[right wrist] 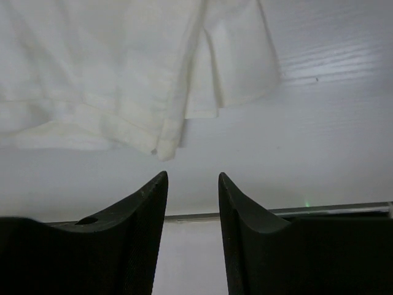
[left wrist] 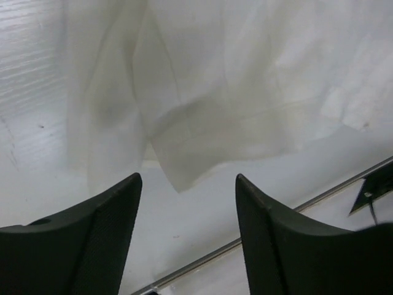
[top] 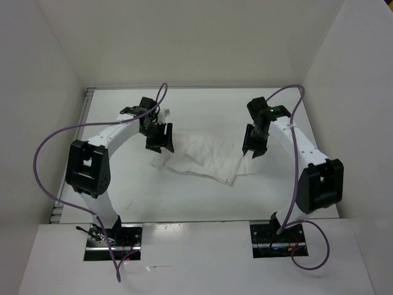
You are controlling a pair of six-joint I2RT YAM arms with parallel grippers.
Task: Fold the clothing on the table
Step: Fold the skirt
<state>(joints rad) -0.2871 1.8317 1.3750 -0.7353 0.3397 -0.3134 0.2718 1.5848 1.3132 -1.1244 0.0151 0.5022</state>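
Note:
The top layer of the clothing slants over the bottom layer, so my left gripper and my right gripper will take the top layer's near corners (left wrist: 180, 183) and lift it outward.
The clothing (top: 206, 157), thin, white and creased, lies flat in the middle of the table (top: 184, 196) between my two arms. My left gripper (top: 161, 144) hovers over its left edge, open and holding nothing. In the left wrist view a corner of the clothing (left wrist: 202, 104) lies just beyond the gap between the fingers (left wrist: 92, 239). My right gripper (top: 252, 152) hangs at the garment's right edge, also open and empty. The right wrist view shows the folded hem of the clothing (right wrist: 123, 86) just ahead of the fingertips (right wrist: 156, 190), not touching them.
White walls (top: 49, 92) close in the table on the left, back and right. A thin metal edge strip (left wrist: 258, 236) runs across the left wrist view, and the same kind of strip (right wrist: 344, 210) shows in the right wrist view. Purple cables (top: 46, 147) loop off both arms.

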